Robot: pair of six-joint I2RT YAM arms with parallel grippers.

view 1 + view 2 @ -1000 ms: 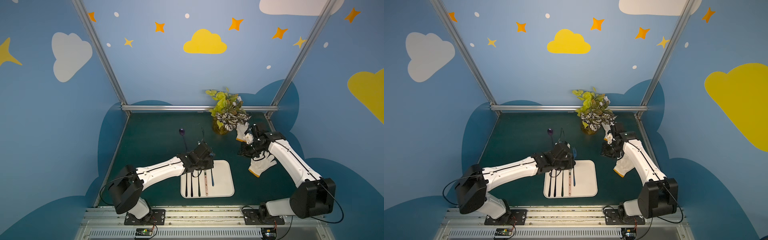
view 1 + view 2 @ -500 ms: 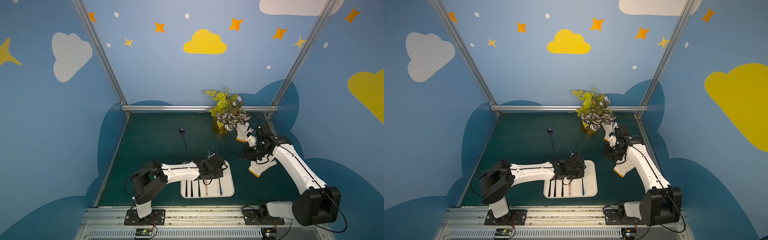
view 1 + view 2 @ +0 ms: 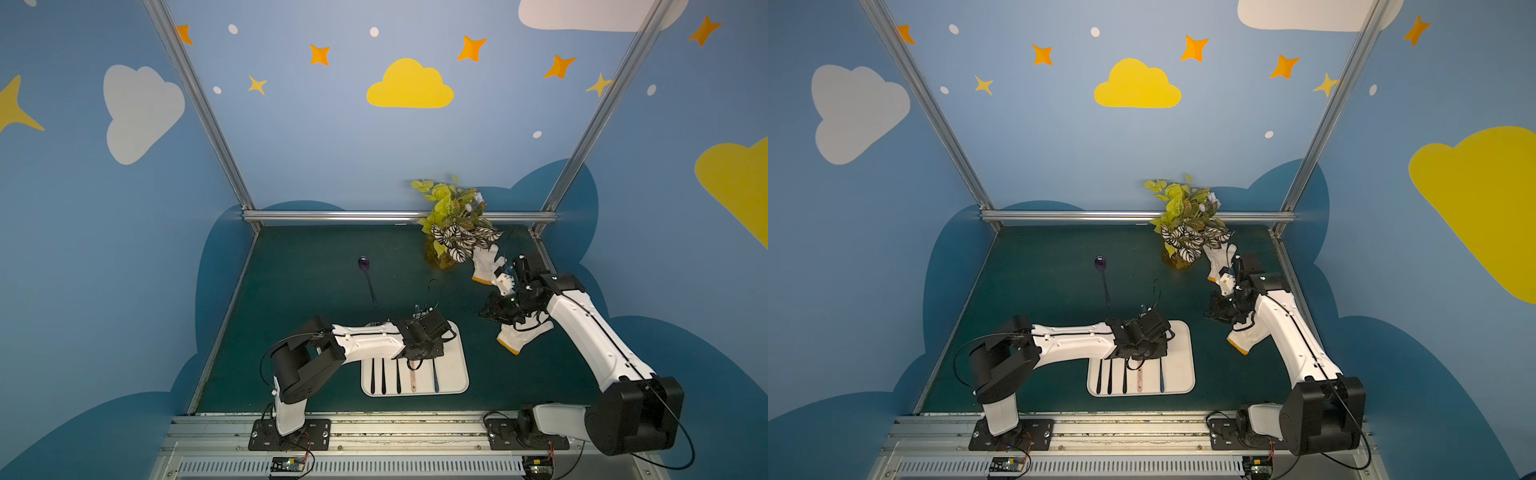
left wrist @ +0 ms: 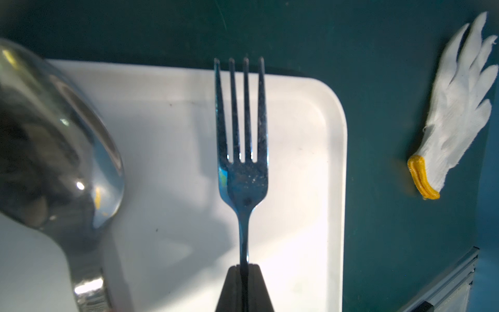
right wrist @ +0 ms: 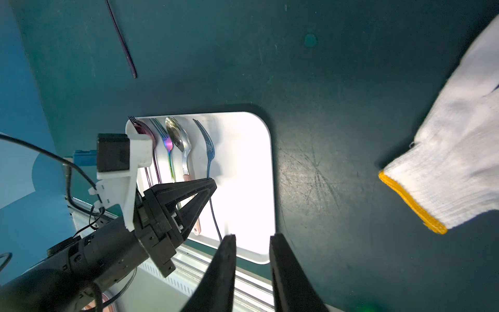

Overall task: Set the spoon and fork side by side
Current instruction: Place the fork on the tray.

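My left gripper is holding the blue fork and will release it on the white tray (image 3: 430, 355) (image 4: 216, 247), next to the silver spoon.
A blue fork (image 4: 243, 151) lies lengthwise over the white tray (image 4: 310, 189), its handle pinched in my shut left gripper (image 4: 244, 267). Right beside it lies a silver spoon (image 4: 54, 151) with a copper handle. In the right wrist view the fork (image 5: 208, 151) and spoon (image 5: 179, 140) run parallel on the tray (image 5: 253, 167), with the left gripper (image 5: 213, 183) over their handles. In both top views the fork (image 3: 435, 380) (image 3: 1161, 380) is the rightmost piece on the tray. My right gripper (image 5: 252, 236) hangs open and empty above the mat, right of the tray.
More cutlery fills the tray's left part, including a rainbow fork (image 5: 166, 140). A purple spoon (image 3: 368, 278) lies on the green mat behind the tray. Two white gloves (image 3: 486, 262) (image 3: 521, 334) lie under the right arm. A potted plant (image 3: 451, 232) stands at the back.
The left arm has moved its elbow to the right, and its gripper has shifted right and toward the front over the tray, still shut on the fork. The right gripper has barely moved.
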